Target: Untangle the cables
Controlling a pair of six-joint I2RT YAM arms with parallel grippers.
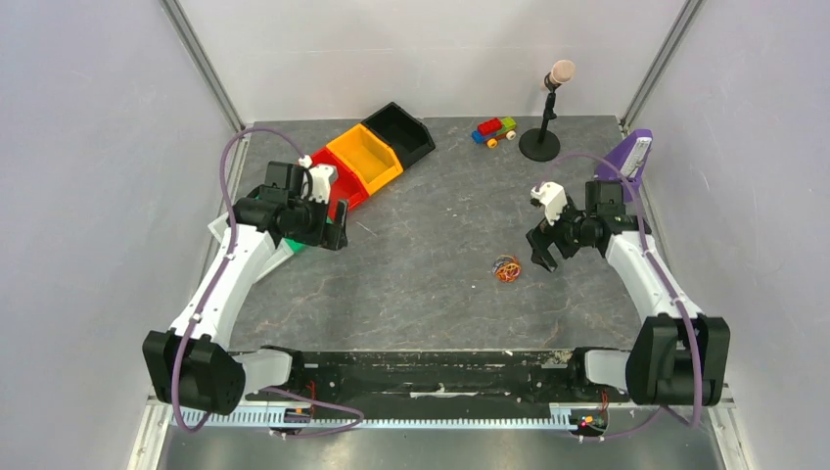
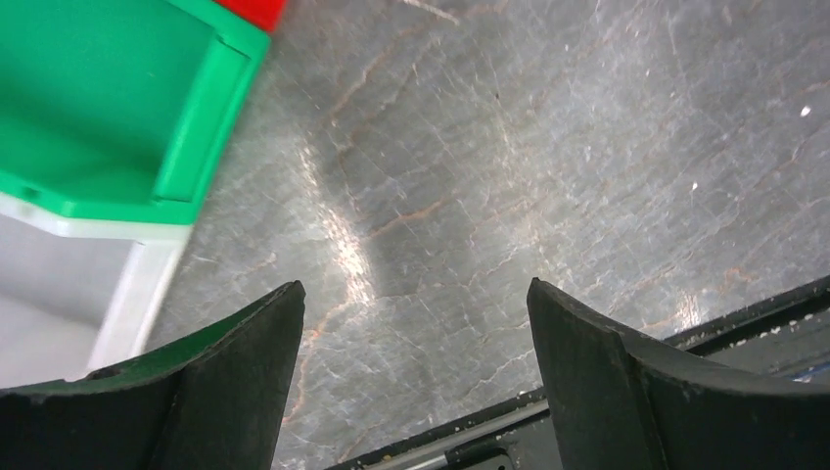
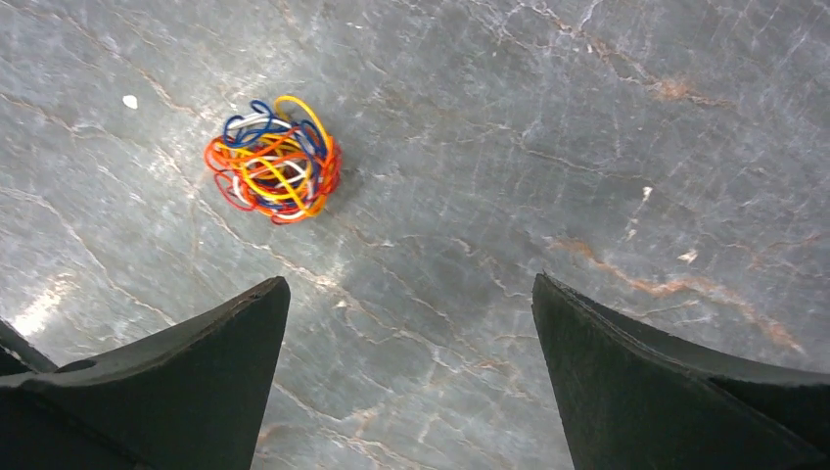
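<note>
The yellow wire (image 1: 518,266) (image 3: 311,209) of the cables sticks out at the edge of the tangle nearest my right gripper, and that gripper will close on it there.
The cables (image 1: 506,268) are a small ball of thin red, orange, yellow, blue and white wires lying on the grey table right of centre. In the right wrist view the cables (image 3: 273,159) lie ahead and to the left of the fingers, untouched. My right gripper (image 1: 541,255) hovers just right of the tangle, open and empty; the same right gripper (image 3: 411,289) shows only bare table between its fingers. My left gripper (image 1: 339,230) is far off at the left by the bins, also open and empty, and in its wrist view the left gripper (image 2: 416,294) frames bare table.
A row of bins runs along the back left: black (image 1: 399,130), orange (image 1: 364,157), red (image 1: 335,191) and green (image 2: 108,108). A toy block car (image 1: 494,130) and a microphone stand (image 1: 541,142) sit at the back. A purple holder (image 1: 628,157) stands at the right wall.
</note>
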